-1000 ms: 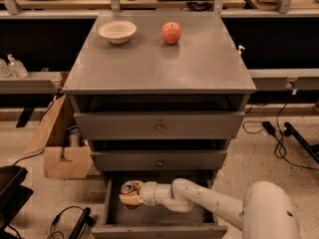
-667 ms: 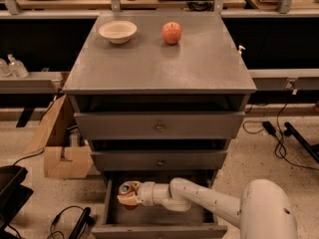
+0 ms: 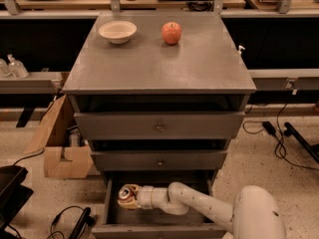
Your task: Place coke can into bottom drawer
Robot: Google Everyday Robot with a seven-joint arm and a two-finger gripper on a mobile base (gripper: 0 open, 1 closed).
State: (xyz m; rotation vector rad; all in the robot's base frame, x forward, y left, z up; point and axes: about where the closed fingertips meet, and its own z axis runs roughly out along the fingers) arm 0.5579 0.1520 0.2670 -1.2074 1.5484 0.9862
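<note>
Next, my gripper lets go of the coke can inside the bottom drawer (image 3: 135,200), near the side closest to the cardboard box.
The coke can (image 3: 124,192), red with a silver top, sits in the left part of the open bottom drawer (image 3: 149,228), the lowest tray of the grey cabinet. My gripper (image 3: 127,199) reaches into the drawer from the right on its white arm and is closed around the can. The can stands low inside the drawer, near its left wall. It is not hidden by the drawer's front.
Two knobbed drawers (image 3: 159,127) above are closed. A white bowl (image 3: 117,32) and a red apple (image 3: 171,33) sit on the cabinet top. A cardboard box (image 3: 60,148) stands left of the cabinet; cables (image 3: 279,133) lie on the floor at right.
The gripper with the can has shifted slightly left and a little lower inside the bottom drawer. Everything else stays as it was.
</note>
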